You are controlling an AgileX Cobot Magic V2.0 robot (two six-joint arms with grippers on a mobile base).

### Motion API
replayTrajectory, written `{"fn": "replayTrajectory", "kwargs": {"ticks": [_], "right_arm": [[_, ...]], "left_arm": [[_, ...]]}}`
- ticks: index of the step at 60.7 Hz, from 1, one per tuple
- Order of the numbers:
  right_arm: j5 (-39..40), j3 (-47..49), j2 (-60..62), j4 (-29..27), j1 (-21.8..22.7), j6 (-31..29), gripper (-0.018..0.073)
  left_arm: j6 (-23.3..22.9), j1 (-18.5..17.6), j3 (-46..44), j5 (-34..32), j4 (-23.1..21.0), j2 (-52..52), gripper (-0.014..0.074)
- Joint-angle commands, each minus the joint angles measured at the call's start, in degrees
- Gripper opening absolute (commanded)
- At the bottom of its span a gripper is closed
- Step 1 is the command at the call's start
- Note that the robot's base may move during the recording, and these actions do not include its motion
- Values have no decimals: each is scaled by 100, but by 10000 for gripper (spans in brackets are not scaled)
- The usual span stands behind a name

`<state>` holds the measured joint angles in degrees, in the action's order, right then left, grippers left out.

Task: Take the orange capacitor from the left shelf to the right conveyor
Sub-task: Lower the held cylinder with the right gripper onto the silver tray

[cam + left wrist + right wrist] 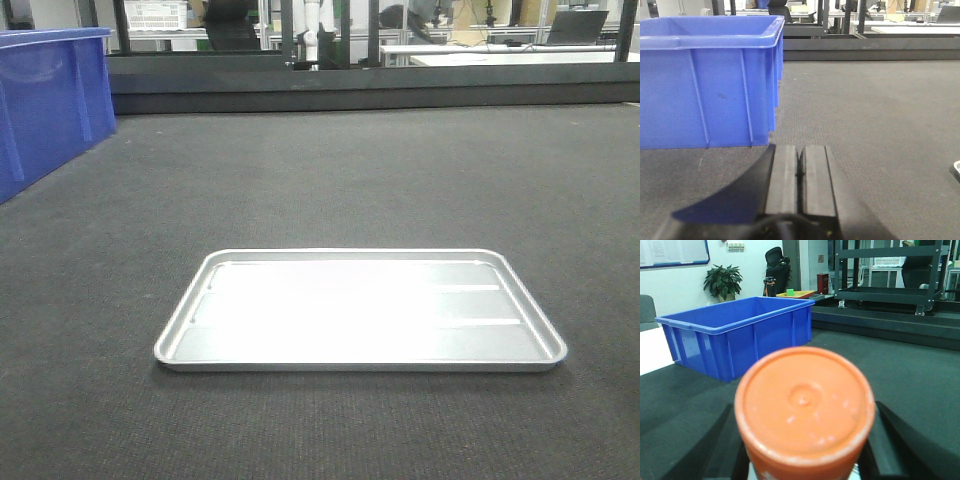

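Note:
Next, my right gripper sets the orange capacitor upright and lets go of it in the middle of the shallow silver tray (pixel 358 319).
The orange capacitor (pixel 805 405) fills the lower middle of the right wrist view, its flat rimmed top facing the camera. My right gripper (pixel 806 440) is shut on it, with one black finger (pixel 892 435) showing on each side. The dark conveyor belt (pixel 920 370) lies under and around it. My left gripper (pixel 800 150) is shut and empty, low over the same belt (pixel 880 115). Neither gripper nor the capacitor shows in the front view. The left shelf is out of view.
A shallow silver tray (pixel 185 320) lies on the belt (pixel 320 170) in the front view. A blue plastic bin (pixel 50 100) stands at the far left, close ahead of the left gripper (pixel 710 85) and ahead-left of the right gripper (pixel 740 335). Black frames and desks stand beyond the belt.

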<state>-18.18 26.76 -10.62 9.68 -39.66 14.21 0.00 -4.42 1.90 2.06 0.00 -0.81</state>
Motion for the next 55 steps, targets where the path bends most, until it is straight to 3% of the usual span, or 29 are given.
{"fn": "replayTrajectory", "kwargs": {"ticks": [1,13,28,55], "right_arm": [[622,162,-68,75,1,-32,46],[1199,162,-428,-37,1,76,46],[1818,162,-2353,-75,12,186,46],[5310,162,-6402,-69,19,180,46]], "left_arm": [[0,-32,-45,-471,0,58,-105],[0,-32,-45,-471,0,58,-105],[0,-32,-45,-471,0,58,-105],[0,-32,-45,-471,0,58,-105]]}}
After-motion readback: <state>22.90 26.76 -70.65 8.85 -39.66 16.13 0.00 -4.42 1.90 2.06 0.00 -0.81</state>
